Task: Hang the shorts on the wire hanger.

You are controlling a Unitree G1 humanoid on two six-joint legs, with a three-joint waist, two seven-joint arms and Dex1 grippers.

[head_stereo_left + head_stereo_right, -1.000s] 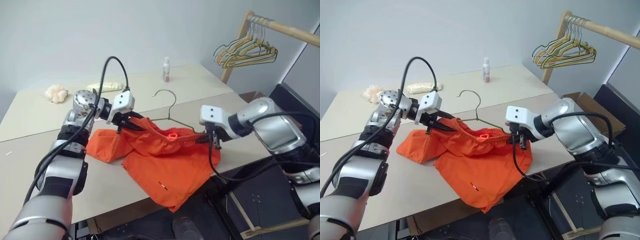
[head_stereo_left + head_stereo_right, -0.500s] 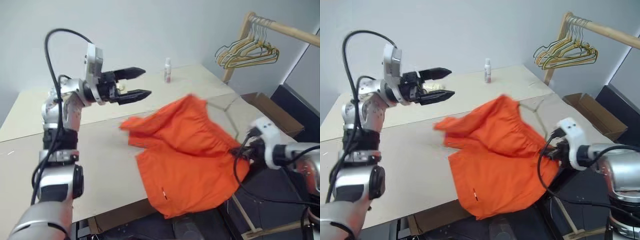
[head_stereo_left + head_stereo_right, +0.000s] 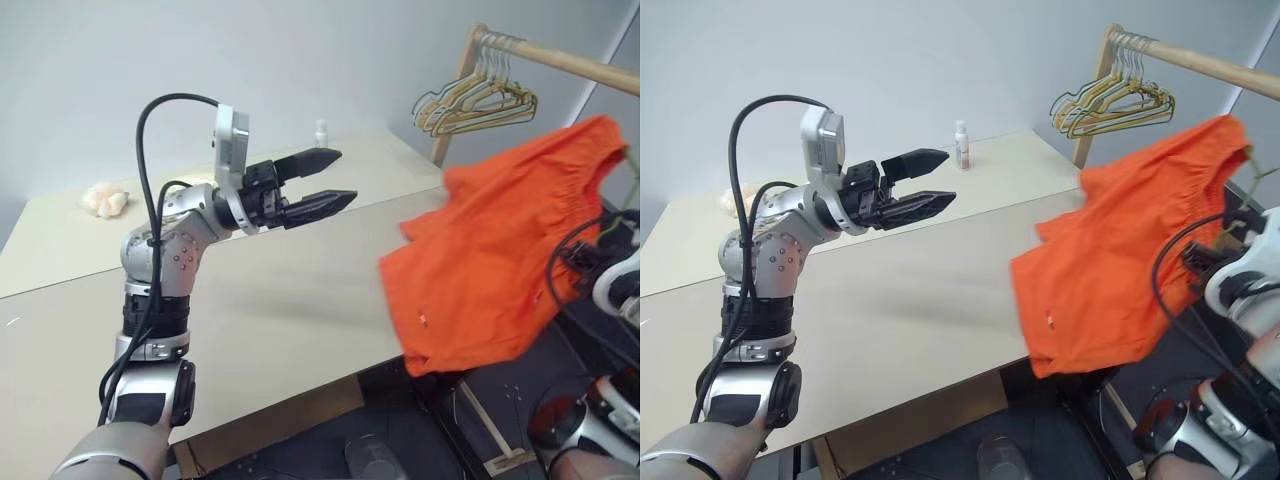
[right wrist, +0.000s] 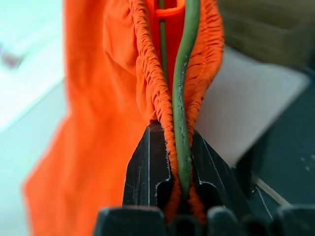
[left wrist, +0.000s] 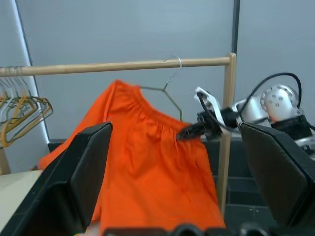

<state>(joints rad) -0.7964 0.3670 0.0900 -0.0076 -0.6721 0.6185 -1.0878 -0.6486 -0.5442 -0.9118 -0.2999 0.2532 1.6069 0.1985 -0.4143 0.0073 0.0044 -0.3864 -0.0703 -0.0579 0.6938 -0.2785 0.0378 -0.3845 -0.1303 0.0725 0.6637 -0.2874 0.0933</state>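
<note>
The orange shorts, now hanging in the air, will be released by my right gripper on their hanger below the wooden rail, past the table's near corner (image 3: 566,302).
The bright orange shorts (image 3: 490,250) hang in the air past the table's right edge, draped over the wire hanger (image 5: 167,94). The hanger's small hook (image 5: 173,69) rises close to the wooden rail. My right gripper (image 4: 173,132) is shut on the hanger's wire together with the gathered waistband; the left wrist view shows it at the shorts' upper right corner (image 5: 191,131). My left gripper (image 3: 346,176) stands open above the middle of the table, pointing right toward the shorts, well apart from them, with nothing between its fingers.
A wooden clothes rail (image 3: 560,60) stands at the back right, with a bunch of yellow and green hangers (image 3: 475,100) on it. On the beige table (image 3: 250,300) a small white bottle (image 3: 321,132) stands at the far edge and a pale lump (image 3: 105,200) lies far left.
The right gripper has lifted the hanger and shorts off the table and carried them right. The left gripper has let go of the shorts, opened and risen. The camera has turned right.
</note>
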